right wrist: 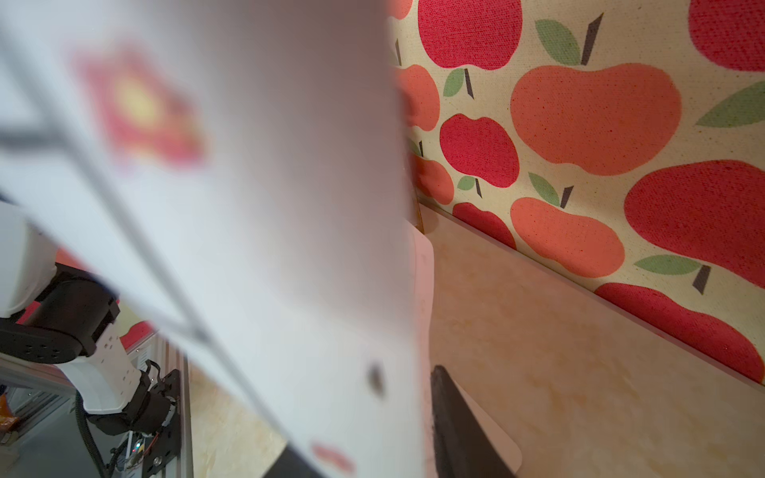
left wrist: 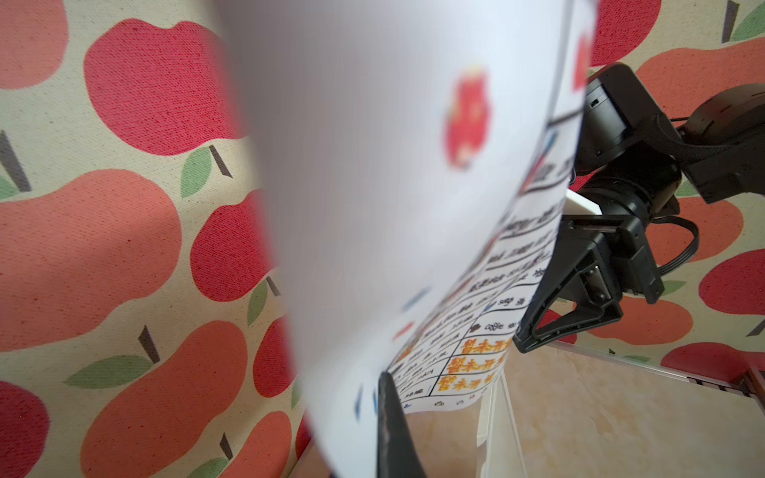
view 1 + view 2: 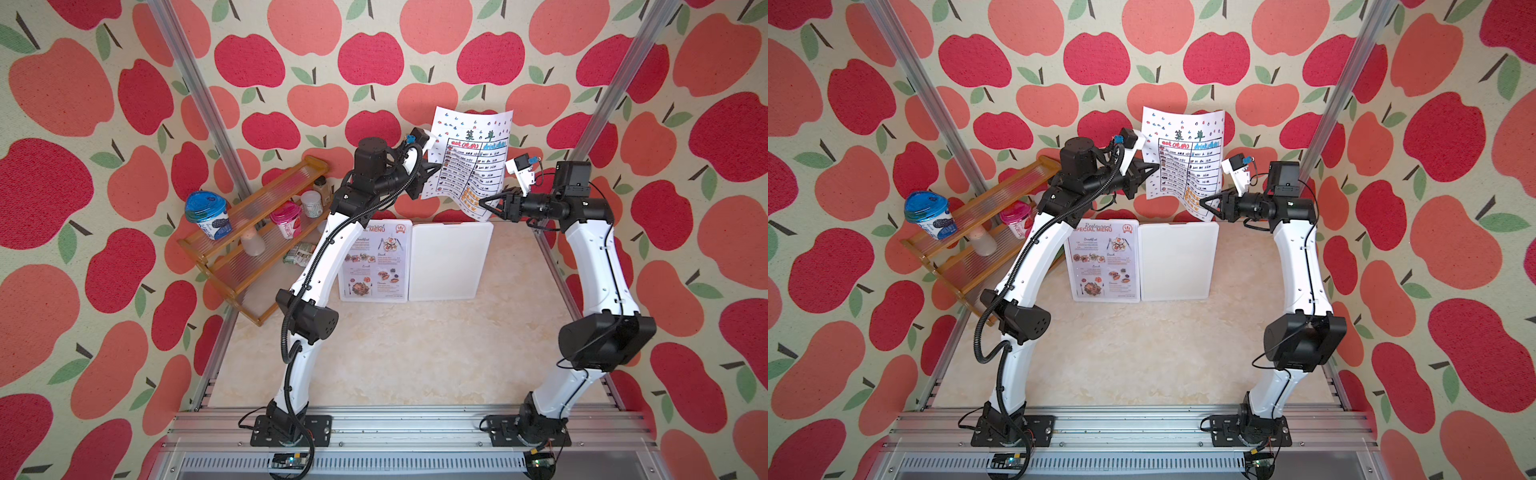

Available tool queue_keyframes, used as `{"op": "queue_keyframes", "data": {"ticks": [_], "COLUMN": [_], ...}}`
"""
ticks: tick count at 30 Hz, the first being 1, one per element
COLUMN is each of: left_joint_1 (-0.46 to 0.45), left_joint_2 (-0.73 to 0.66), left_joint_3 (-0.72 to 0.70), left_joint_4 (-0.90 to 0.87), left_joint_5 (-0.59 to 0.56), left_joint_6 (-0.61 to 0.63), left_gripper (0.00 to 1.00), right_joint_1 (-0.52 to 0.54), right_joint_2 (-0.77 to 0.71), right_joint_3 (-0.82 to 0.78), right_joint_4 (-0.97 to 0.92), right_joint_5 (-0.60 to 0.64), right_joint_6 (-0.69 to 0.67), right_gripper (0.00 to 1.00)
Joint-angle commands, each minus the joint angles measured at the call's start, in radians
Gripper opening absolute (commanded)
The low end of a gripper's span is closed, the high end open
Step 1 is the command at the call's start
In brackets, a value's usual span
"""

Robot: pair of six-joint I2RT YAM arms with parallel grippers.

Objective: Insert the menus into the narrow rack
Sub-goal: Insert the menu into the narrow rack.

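Note:
My left gripper should open and take the menu's side edge point(image 3: 426, 188) with the menu flatter, because the hand-drawn menu buckles and its bottom edge slants above the rack.
The hand-drawn menu point(image 3: 469, 158) point(image 3: 1183, 166), white with a black-lined table, dotted border and orange text, hangs curved in the air near the back wall. My left gripper point(image 3: 436, 167) is shut on its left edge; one finger point(image 2: 389, 414) presses the sheet. My right gripper point(image 3: 482, 202) is at the sheet's lower right corner, its jaws a little apart with the paper between them; one finger point(image 1: 455, 414) shows beside the sheet. Below, the red-headed food menu point(image 3: 374, 262) sits in the left half of the white rack point(image 3: 451, 262).
A wooden tiered shelf point(image 3: 249, 232) stands at the back left with a blue-lidded cup point(image 3: 208, 214), a pink cup point(image 3: 286, 220) and small jars point(image 3: 311, 203). Aluminium posts flank the marble tabletop point(image 3: 395, 353). The apple-print wall is close behind the sheet.

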Motion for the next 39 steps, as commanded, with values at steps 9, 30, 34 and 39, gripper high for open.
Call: {"op": "queue_keyframes", "data": {"ticks": [9, 30, 34, 39], "left_joint_1": [0.019, 0.045, 0.047, 0.048], "left_joint_2": [-0.047, -0.077, -0.084, -0.093], "left_joint_3": [0.026, 0.026, 0.024, 0.021], "left_joint_4": [-0.089, -0.209, -0.237, -0.283], "left_joint_5": [0.010, 0.057, 0.048, 0.051], "left_joint_6": [0.045, 0.048, 0.055, 0.057], "left_gripper": [0.01, 0.40, 0.42, 0.42], "right_joint_1": [0.005, 0.079, 0.091, 0.095], "right_joint_2": [-0.053, -0.037, 0.008, 0.035], "right_joint_3": [-0.053, -0.093, -0.065, -0.092], "right_joint_4": [0.075, 0.214, 0.245, 0.385], "right_joint_5": [-0.033, -0.104, -0.133, -0.146], "right_joint_6": [0.015, 0.094, 0.134, 0.229], "right_gripper": [0.27, 0.02, 0.00, 0.00]}}
